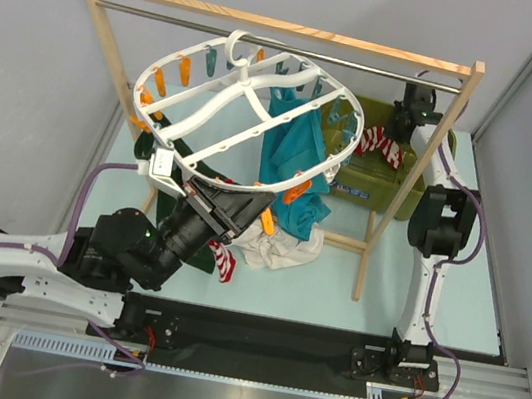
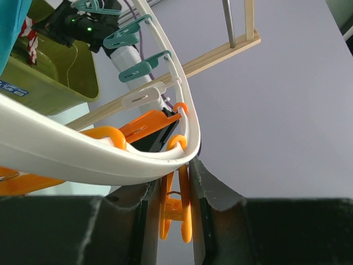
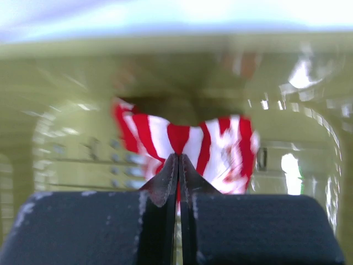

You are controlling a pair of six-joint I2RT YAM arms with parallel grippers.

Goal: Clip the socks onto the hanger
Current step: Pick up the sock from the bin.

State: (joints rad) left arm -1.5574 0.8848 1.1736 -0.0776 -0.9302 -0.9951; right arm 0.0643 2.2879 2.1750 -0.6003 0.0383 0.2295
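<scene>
My right gripper needs to set the striped sock down in the bin and take it nearer one end [image 3: 127, 126], because it pinches the sock's middle and both ends droop.
The round white hanger [image 1: 222, 104] hangs tilted from the rack's rod, with orange and teal clips on its rim. My left gripper [image 1: 264, 211] is under its near rim [image 2: 83, 157], shut on an orange clip [image 2: 177, 207] that hangs from it. My right gripper [image 1: 401, 130] is at the back right over the green bin, shut on a red-and-white striped sock [image 1: 381, 143]; the sock [image 3: 185, 135] bunches at its fingertips [image 3: 168, 176]. A second striped sock [image 1: 225, 263] lies on the table by the left arm.
A wooden rack with a metal rod [image 1: 271, 38] spans the back. An olive green bin [image 1: 382, 183] stands at the back right. A teal garment [image 1: 293, 153] hangs from the hanger. A white cloth [image 1: 278, 249] and a dark green garment [image 1: 199, 254] lie below it.
</scene>
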